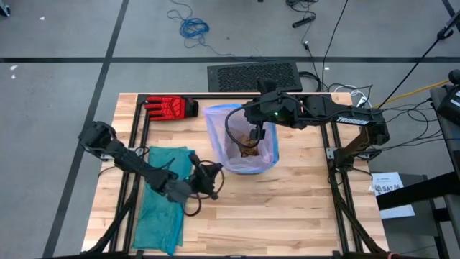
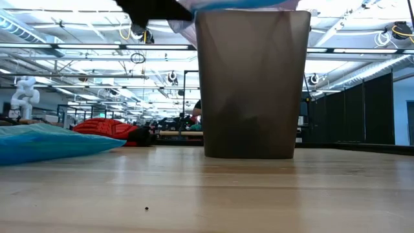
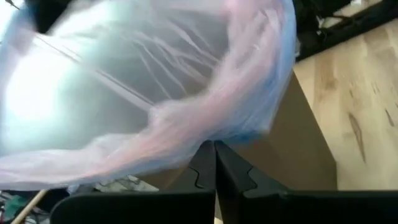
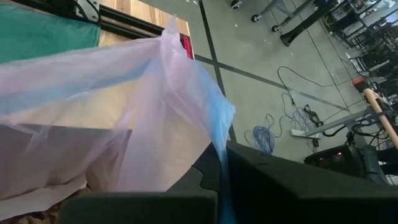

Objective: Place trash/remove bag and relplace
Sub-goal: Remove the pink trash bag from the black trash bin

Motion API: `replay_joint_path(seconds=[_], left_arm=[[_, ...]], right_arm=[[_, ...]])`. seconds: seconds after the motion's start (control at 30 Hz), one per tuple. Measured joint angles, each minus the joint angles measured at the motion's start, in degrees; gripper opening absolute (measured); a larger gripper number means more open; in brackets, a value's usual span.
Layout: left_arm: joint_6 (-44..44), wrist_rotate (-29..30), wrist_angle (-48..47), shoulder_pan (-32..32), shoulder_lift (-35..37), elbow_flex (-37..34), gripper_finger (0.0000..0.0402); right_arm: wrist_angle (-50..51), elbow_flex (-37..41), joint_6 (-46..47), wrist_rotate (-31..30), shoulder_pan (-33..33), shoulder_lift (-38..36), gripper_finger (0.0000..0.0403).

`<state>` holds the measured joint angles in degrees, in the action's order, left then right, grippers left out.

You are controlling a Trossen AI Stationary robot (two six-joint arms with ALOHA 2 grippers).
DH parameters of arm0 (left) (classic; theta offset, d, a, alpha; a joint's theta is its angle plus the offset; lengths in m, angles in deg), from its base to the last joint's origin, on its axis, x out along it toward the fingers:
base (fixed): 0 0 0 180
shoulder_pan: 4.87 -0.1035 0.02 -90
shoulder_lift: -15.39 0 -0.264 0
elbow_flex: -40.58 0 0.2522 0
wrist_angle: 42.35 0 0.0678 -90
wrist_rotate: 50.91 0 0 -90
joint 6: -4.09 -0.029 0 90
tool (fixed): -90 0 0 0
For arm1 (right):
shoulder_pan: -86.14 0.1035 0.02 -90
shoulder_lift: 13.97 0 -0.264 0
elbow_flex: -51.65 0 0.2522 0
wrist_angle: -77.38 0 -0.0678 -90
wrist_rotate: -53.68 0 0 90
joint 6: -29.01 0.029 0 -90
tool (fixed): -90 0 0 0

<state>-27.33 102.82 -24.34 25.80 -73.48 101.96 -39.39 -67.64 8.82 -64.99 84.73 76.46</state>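
Observation:
The shut fingers of my left gripper are below the liner's blue hem, so next I back that gripper off, open it and pinch the hem's hanging corner (image 2: 185, 30).
The bag (image 1: 241, 140) is a thin pink-white liner with a blue hem. It lines a brown bin (image 2: 252, 84) standing at mid-table, and its rim is folded out over the bin's top. Brown paper trash (image 1: 249, 145) lies inside at the bottom. My right gripper (image 1: 256, 134) reaches over the bin's mouth from the right and is shut on the liner's hem. My left gripper (image 1: 215, 175) sits at the bin's near-left side, shut on nothing at the liner's overhanging edge. In the left wrist view the liner (image 3: 155, 93) fills the picture above the closed fingers (image 3: 214, 152). My left gripper is shut on nothing, its fingertips just by the liner's overhang (image 3: 202, 138), coming level from the table's left and near side. The film runs past the tips and hangs slack over the bin's wall (image 3: 292, 143). My right gripper pinches the blue hem of the liner's rim (image 4: 219, 134) between its two fingers, reaching from the table's right over the bin's mouth. The film rises from the hold to a drawn-up peak (image 4: 171, 28), and the rest stays in the bin.
A red glove (image 1: 171, 106) lies by the table's far edge, left of the bin. A teal-green plastic bag (image 1: 165, 198) is spread under my left arm on the table's left. Bare wood lies near and right of the bin (image 1: 287, 208).

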Motion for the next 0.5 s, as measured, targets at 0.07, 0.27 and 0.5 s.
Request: replay_joint_path(seconds=[0.07, 0.27, 0.5], left_arm=[[-1.94, 1.02, 0.25, 1.05, 1.56, 0.29, 0.0001], [-7.49, 2.33, 0.31, 3.26, 7.11, 1.28, 0.0001], [-13.61, 2.38, 0.27, 3.61, 13.8, 3.26, 0.0001]], right_arm=[[0.36, 0.0, 0.23, 0.05, 0.0, 0.0, 0.0], [2.31, 0.0, 1.89, 0.18, 0.0, 0.0, 0.0], [3.52, 1.06, 3.02, 0.28, -0.04, 0.62, 0.0]])
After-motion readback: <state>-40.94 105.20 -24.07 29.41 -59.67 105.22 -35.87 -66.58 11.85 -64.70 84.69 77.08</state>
